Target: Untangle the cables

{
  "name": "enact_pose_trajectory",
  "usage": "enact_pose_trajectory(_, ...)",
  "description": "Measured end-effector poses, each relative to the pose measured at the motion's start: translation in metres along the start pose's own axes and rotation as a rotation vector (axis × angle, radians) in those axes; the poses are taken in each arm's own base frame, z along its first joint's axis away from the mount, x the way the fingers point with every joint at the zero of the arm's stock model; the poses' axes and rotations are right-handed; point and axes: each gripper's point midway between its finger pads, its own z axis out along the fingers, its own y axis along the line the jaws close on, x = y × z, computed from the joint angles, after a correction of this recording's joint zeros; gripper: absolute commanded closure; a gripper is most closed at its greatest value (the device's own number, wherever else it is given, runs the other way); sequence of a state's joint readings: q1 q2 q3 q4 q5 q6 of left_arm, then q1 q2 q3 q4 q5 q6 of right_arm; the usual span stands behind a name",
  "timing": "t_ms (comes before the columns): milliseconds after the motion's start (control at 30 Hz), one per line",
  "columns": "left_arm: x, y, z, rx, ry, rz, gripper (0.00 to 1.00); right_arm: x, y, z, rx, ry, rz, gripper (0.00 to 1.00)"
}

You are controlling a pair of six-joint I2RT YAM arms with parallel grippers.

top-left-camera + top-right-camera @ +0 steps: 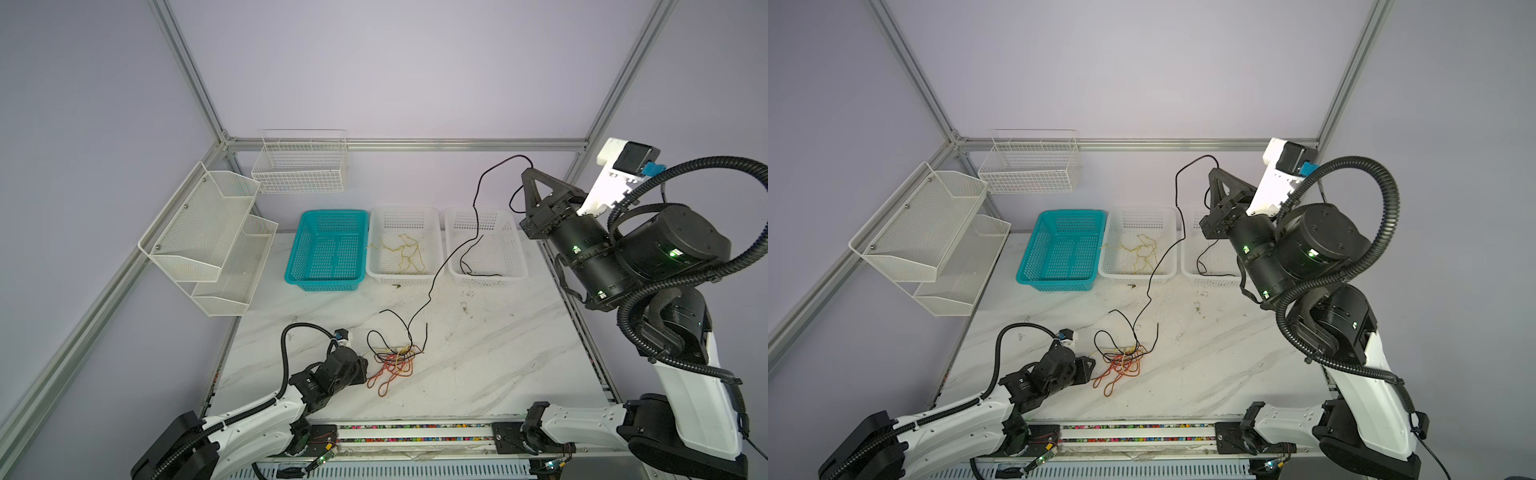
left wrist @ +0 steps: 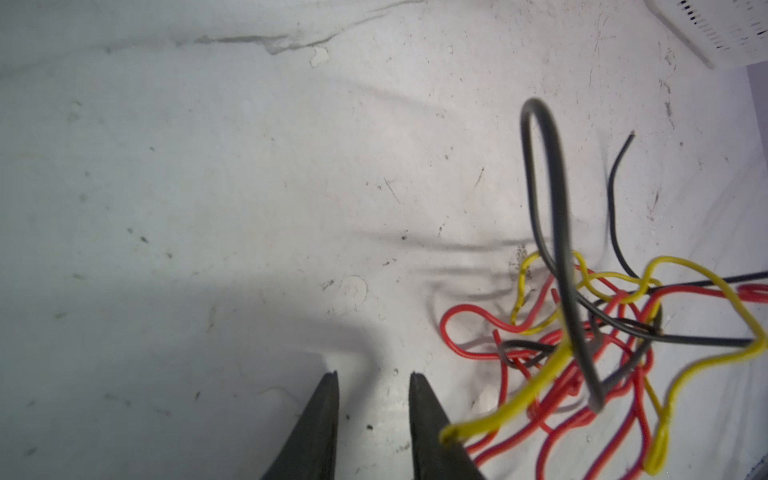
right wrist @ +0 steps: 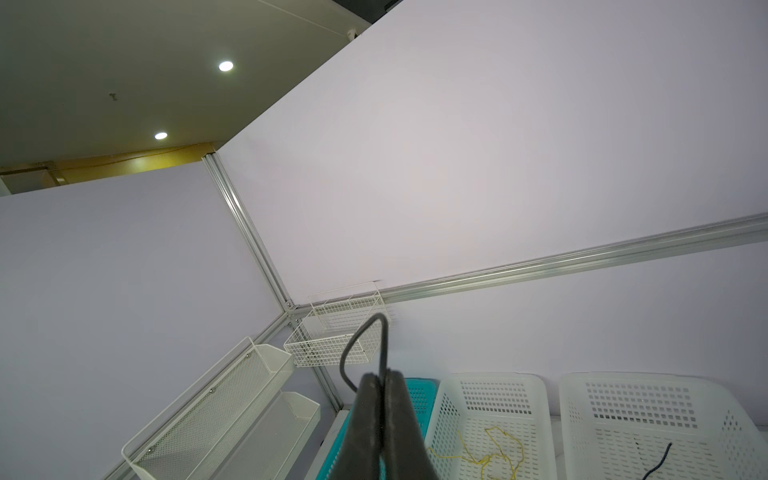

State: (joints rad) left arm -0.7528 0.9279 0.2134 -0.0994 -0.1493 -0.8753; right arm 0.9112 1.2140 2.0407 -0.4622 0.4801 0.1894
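Note:
The robot's right gripper needs to release the long black cable, now hanging down to the tangle, on the marble table (image 1: 437, 323) between the tangle and the white baskets.
A tangle of red-orange, yellow and black cables (image 1: 395, 361) (image 1: 1121, 362) (image 2: 602, 332) lies on the marble table (image 1: 498, 357), near its front. My left gripper (image 1: 362, 366) (image 1: 1090, 366) (image 2: 374, 376) sits low just left of the tangle, its jaws a narrow gap apart with nothing between them. A yellow cable end (image 2: 451, 434) rests against the outside of one finger. My right gripper (image 1: 528, 171) (image 1: 1214, 171) (image 3: 380, 376) is raised high at the back right. It is shut on a long black cable (image 3: 385, 345) that hangs down to the tangle.
Three baskets stand in a row at the back. The teal basket (image 1: 328, 216) has no cable in it. The middle white basket (image 1: 403, 212) holds a yellow cable (image 1: 405, 253). The right white basket (image 1: 484, 212) holds a black one. White racks (image 1: 208, 232) (image 1: 301, 166) hang on the walls.

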Motion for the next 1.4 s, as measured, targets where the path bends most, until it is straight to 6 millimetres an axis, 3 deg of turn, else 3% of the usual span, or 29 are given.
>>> enact_pose_trajectory(133, 0.000, 0.000, 0.001, 0.001, 0.001, 0.003, 0.92, -0.001, -0.005, -0.002, 0.023, -0.002, 0.002, 1.00)
enact_pose_trajectory(233, 0.000, -0.001, 0.001, 0.004, -0.001, 0.005, 1.00, 0.023, -0.015, -0.003, 0.051, 0.052, -0.006, 1.00)
enact_pose_trajectory(333, -0.001, -0.002, 0.001, 0.007, -0.004, 0.004, 1.00, 0.079, -0.035, -0.007, 0.099, 0.172, -0.031, 1.00)
enact_pose_trajectory(500, -0.002, -0.004, 0.001, 0.013, -0.008, 0.006, 1.00, 0.199, -0.080, -0.026, 0.199, 0.422, -0.072, 1.00)
enact_pose_trajectory(600, -0.002, -0.004, 0.002, 0.015, -0.003, 0.016, 1.00, 0.261, -0.102, -0.041, 0.244, 0.556, -0.075, 1.00)
enact_pose_trajectory(867, 0.005, -0.009, 0.005, 0.032, 0.041, 0.022, 0.80, 0.396, -0.133, -0.078, 0.272, 0.839, 0.004, 1.00)
enact_pose_trajectory(1000, 0.003, -0.020, 0.003, 0.070, 0.053, 0.012, 0.69, 0.448, -0.140, -0.091, 0.271, 0.949, 0.042, 0.90)
enact_pose_trajectory(1167, -0.006, -0.038, -0.003, 0.133, 0.046, -0.010, 0.60, 0.489, -0.143, -0.102, 0.257, 1.031, 0.090, 0.80)
enact_pose_trajectory(1400, -0.008, -0.053, -0.007, 0.197, 0.059, -0.030, 0.56, 0.514, -0.140, -0.096, 0.238, 1.053, 0.114, 0.63)
